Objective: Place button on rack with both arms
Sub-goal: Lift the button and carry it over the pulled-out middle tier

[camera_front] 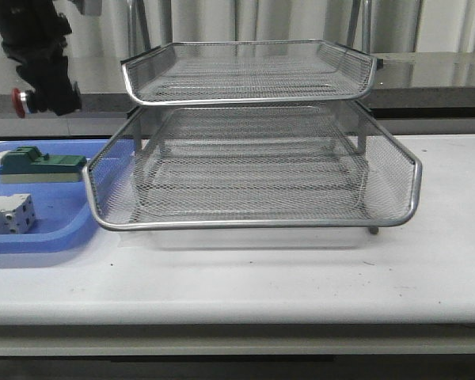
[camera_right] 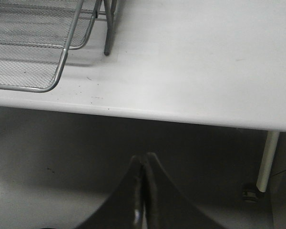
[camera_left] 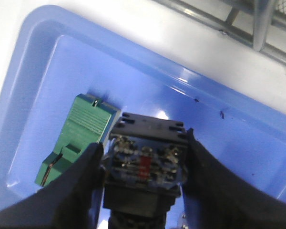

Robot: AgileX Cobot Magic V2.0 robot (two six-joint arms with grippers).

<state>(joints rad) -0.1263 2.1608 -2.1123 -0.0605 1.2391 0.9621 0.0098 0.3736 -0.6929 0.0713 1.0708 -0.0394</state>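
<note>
The robot's left gripper should release the button on the middle of the silver rack's lower mesh level (camera_front: 248, 168).
My left gripper (camera_front: 43, 95) hangs high at the far left, above the blue tray, shut on the button (camera_left: 145, 162). The button's red head (camera_front: 19, 101) pokes out to the left in the front view; in the left wrist view its black rear block sits between the two black fingers (camera_left: 71, 186). The silver wire-mesh rack (camera_front: 253, 170) stands in the middle of the table, its tiers bare, to the right of the held button. My right gripper (camera_right: 144, 164) is shut on nothing, above and in front of the table's edge; the front view does not show it.
A blue plastic tray (camera_front: 55, 233) lies at the table's left, holding a green block (camera_front: 39, 162) and a white-grey block (camera_front: 9, 214). The green block (camera_left: 76, 138) lies just under the held button. A rack corner (camera_right: 38, 62) and a table leg (camera_right: 268, 160) show in the right wrist view.
</note>
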